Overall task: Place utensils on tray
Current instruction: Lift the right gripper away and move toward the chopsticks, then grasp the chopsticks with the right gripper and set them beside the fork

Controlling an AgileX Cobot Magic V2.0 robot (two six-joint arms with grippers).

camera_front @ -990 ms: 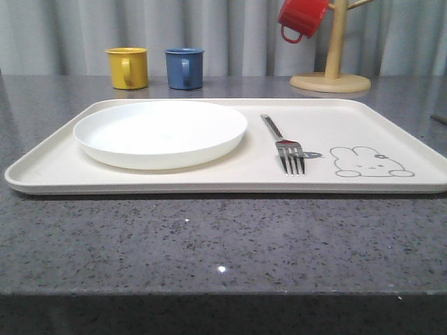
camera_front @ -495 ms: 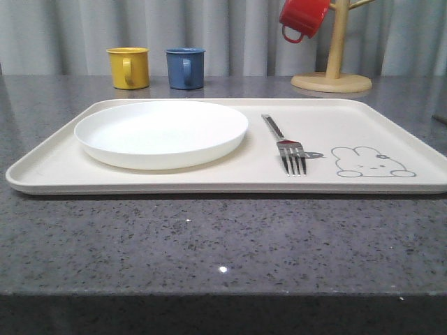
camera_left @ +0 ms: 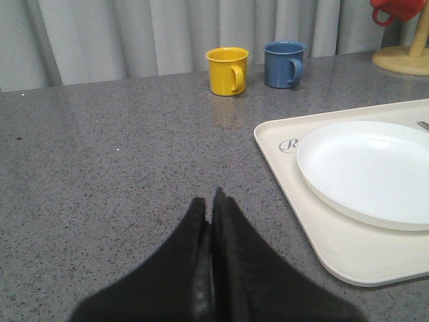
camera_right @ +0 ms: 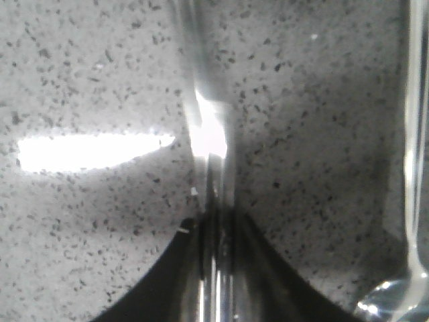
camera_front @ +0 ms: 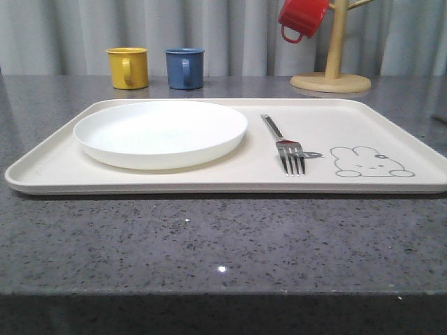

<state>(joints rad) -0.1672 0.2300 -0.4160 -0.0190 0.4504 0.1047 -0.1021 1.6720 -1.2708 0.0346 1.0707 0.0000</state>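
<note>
My right gripper needs to let go of the metal chopsticks on the cream tray [camera_front: 334, 143], beside the silver fork and across the left part of the rabbit drawing.
The cream tray [camera_front: 328, 125] lies across the grey table, with a rabbit drawing at its right. On it sit the round white plate [camera_front: 160, 132] at the left and the silver fork [camera_front: 286, 148] to the plate's right, tines toward me. My left gripper [camera_left: 211, 198] is shut and empty, low over bare table beside the tray [camera_left: 335, 248] and plate [camera_left: 369, 168]. My right gripper [camera_right: 216, 215] is shut on the pair of flat metal chopsticks [camera_right: 204, 114], close above the speckled tabletop. The metal spoon [camera_right: 414, 134] lies on the table beside them.
A yellow mug [camera_front: 128, 68] and a blue mug [camera_front: 184, 68] stand behind the tray at the back left. A red mug [camera_front: 302, 17] hangs on a wooden mug tree [camera_front: 332, 77] at the back right. Grey curtains close off the back.
</note>
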